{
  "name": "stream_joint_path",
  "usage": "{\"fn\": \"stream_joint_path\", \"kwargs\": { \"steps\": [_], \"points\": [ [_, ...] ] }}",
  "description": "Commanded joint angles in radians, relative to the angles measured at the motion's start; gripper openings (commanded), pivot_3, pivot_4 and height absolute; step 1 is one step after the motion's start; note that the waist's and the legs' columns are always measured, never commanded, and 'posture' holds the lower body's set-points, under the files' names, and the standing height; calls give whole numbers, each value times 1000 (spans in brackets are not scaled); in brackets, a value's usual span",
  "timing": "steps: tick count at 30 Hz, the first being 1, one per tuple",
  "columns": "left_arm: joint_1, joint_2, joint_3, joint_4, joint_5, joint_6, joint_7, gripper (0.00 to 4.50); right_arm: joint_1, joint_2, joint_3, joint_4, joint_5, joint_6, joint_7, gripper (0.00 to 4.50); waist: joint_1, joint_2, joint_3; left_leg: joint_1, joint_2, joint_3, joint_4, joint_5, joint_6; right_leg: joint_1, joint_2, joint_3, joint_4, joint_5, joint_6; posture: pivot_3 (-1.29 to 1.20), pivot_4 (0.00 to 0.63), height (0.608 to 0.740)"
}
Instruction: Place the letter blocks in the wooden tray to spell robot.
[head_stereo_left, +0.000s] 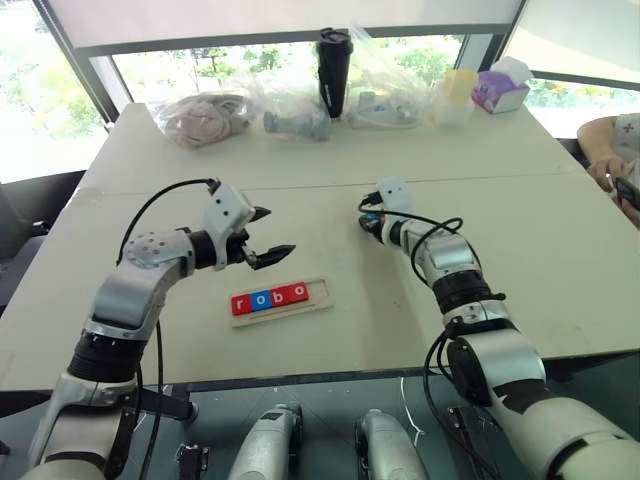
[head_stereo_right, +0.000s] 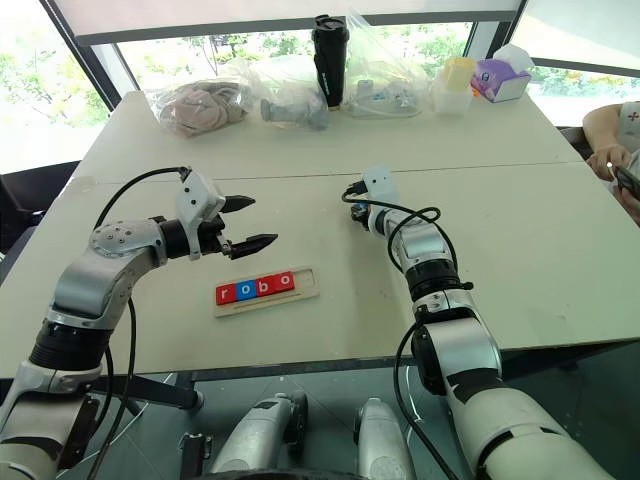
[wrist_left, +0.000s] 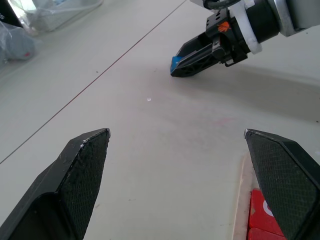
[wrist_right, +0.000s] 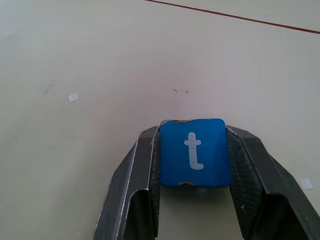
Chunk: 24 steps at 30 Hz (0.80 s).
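My right gripper covers the t block's side that must meet the red o block, so next I set it down and pinch its top and bottom edges (wrist_right: 193, 120).
The wooden tray (head_stereo_left: 317, 292) lies on the table near the front, holding letter blocks (head_stereo_left: 269, 298) in red and blue that read r, o, b, o from its left end. Its right end slot is bare. A blue block with a white t (wrist_right: 194, 152) sits pinched between the fingers of my right gripper (wrist_right: 193, 132), which is shut on it low at the table surface, behind and to the right of the tray (wrist_left: 239, 200). My left gripper (head_stereo_left: 272, 236) hovers open just above and behind the tray's left part, with nothing between its fingers (wrist_left: 85, 165).
Along the far edge stand clear plastic bags (head_stereo_left: 205, 115), a black tumbler (head_stereo_left: 333, 70), a yellow cup (head_stereo_left: 456, 95) and a purple tissue box (head_stereo_left: 500, 88). A person's hand (head_stereo_left: 612, 165) rests at the right table edge. A seam line crosses the table behind the grippers.
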Motion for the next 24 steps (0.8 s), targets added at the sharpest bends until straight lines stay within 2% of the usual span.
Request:
{"fn": "stream_joint_path", "kwargs": {
  "steps": [1, 3, 7, 10, 15, 24],
  "points": [
    [-2, 6, 7, -69, -18, 12, -12, 4500, 52, -52, -27, -302, 24, 161, -4, 1225, 2, 0, 0, -1, 0, 0, 0, 0, 0, -1, -1, 0, 0, 0, 0, 0, 150, 740],
    [10, 16, 3, -100, -28, 26, -30, 4500, 101, -60, -60, -490, 54, 317, -18, 1225, 0, 0, 0, -4, 0, 0, 0, 0, 0, -4, -2, 0, 1, 0, 0, 0, 150, 740],
    [50, 66, -61, -180, 6, 23, -86, 4500, 198, 51, -216, -872, 162, 791, -74, 1225, -4, 0, 0, -3, 1, 0, -1, 0, 0, -5, -2, 1, 2, 0, 0, 0, 150, 740],
    [79, 90, -92, -239, -14, 41, -127, 4500, 268, 123, -231, -1080, 146, 981, -126, 1225, -2, 1, 0, -3, 1, 0, -1, 0, 0, -6, -2, 1, 3, -1, -2, 0, 150, 740],
    [82, 81, -121, -260, -36, 71, -151, 4500, 378, 179, -185, -1223, 148, 1026, -184, 1225, 2, 1, -1, -3, 1, 0, 0, -1, -2, -7, -3, 0, 3, -3, -6, 0, 150, 740],
    [68, 54, -135, -221, -27, 60, -150, 4500, 447, 264, -161, -1241, 152, 1026, -258, 1225, -1, 1, -1, -3, 1, 0, 0, -1, -1, -5, -2, 0, 2, -3, -5, 0, 150, 740]
  ]
}}
